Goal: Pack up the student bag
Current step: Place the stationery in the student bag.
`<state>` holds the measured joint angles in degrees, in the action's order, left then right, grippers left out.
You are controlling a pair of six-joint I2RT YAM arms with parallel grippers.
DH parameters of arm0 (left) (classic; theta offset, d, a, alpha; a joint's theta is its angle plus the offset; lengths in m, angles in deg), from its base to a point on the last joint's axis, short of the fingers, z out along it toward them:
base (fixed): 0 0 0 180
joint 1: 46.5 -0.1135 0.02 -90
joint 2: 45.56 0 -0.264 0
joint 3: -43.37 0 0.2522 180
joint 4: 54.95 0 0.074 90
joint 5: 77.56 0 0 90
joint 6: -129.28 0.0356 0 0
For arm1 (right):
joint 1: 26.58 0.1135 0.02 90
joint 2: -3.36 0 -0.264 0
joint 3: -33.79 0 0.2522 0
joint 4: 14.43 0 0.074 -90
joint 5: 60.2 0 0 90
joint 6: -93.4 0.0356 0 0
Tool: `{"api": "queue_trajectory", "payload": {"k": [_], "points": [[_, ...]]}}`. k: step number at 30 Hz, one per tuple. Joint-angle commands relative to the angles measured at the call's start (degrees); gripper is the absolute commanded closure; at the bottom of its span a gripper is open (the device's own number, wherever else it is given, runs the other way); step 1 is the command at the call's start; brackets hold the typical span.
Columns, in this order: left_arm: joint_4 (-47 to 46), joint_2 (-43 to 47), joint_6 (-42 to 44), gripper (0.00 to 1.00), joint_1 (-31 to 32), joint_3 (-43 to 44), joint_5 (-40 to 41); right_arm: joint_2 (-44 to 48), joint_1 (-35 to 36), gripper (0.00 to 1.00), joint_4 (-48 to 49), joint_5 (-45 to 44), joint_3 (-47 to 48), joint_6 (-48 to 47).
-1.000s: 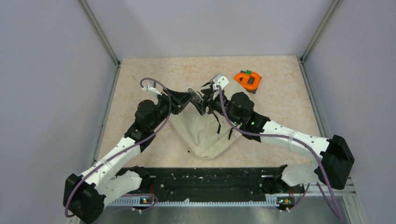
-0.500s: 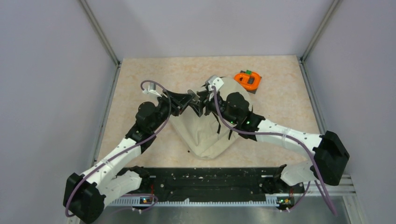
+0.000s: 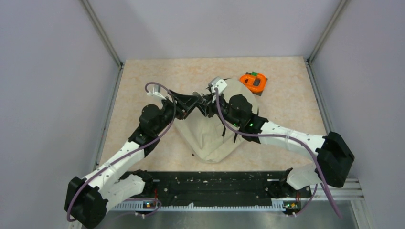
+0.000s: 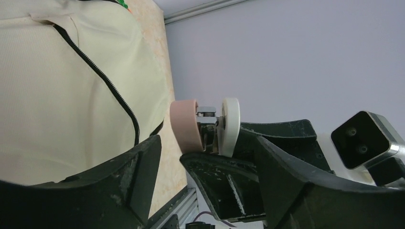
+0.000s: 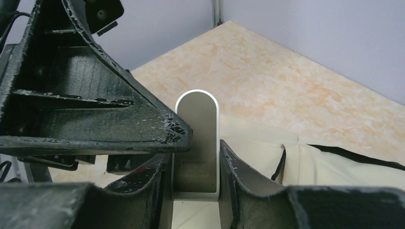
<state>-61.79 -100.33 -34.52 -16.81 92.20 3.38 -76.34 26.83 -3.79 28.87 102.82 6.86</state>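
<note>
The small flat object, now just above the bag's far end, will be let go by my right gripper, so that it ends up inside the middle of the cream student bag (image 3: 210, 115).
The cream student bag (image 3: 210, 138) lies flat in the middle of the table, with black zip lines across it (image 4: 62, 95) (image 5: 334, 171). Both grippers meet just above its far end. A small flat object with a rounded end (image 5: 197, 133) stands between the fingers of my right gripper (image 5: 196, 157), which press on both its sides. From the left wrist the object (image 4: 188, 126) shows a pink face and a white face. My left gripper (image 4: 207, 148) straddles it with its jaws spread wide, gaps showing on both sides. From above, the left gripper (image 3: 193, 100) and right gripper (image 3: 206, 101) overlap.
An orange tape-measure-like item (image 3: 253, 81) with a green tab sits on a dark base at the far right, just beyond the bag. Grey walls enclose the table on three sides. The black rail (image 3: 210, 183) with the arm bases runs along the near edge.
The right arm moved left toward the left gripper and its jaws closed on the small object. The left jaws spread apart around it.
</note>
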Motion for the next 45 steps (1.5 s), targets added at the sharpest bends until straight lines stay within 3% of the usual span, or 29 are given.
{"api": "queue_trajectory", "payload": {"k": [1,6,13,19,26,30,32,39,45], "points": [[4.6,0.8,5.9,0.16,-0.2,2.7,0.4,1.5,-1.4,0.97,2.6,-2.9,1.3,0.7],[19.5,2.4,14.9,0.08,-0.8,6.8,7.2,4.5,-7.8,0.98,-0.9,-1.6,-1.0,2.7],[23.7,4.4,14.8,0.06,-11.2,0.1,2.9,2.7,-19.1,1.0,-13.4,6.4,-0.8,6.5],[24.8,4.1,17.9,0.07,-16.2,-4.8,3.6,-0.5,-22.5,1.0,-20.2,20.0,0.3,2.6],[21.4,-5.0,20.3,0.26,-17.5,-6.4,4.9,-6.5,-22.5,1.0,-28.2,37.3,5.2,-4.8],[13.5,-11.7,22.8,0.36,-17.6,-6.1,3.3,-8.1,-22.5,1.0,-28.3,46.1,5.8,-5.5],[10.5,-15.7,24.7,0.45,-17.8,-4.3,1.4,-8.6,-22.5,1.0,-27.8,49.3,5.8,-5.1],[4.5,-28.8,30.7,0.61,-18.0,6.1,-11.1,-12.9,-21.2,1.0,-28.8,50.0,8.5,-6.1],[2.2,-32.9,31.7,0.63,-18.1,10.1,-14.1,-18.2,-17.7,0.98,-28.8,46.9,12.9,-7.1]]}}
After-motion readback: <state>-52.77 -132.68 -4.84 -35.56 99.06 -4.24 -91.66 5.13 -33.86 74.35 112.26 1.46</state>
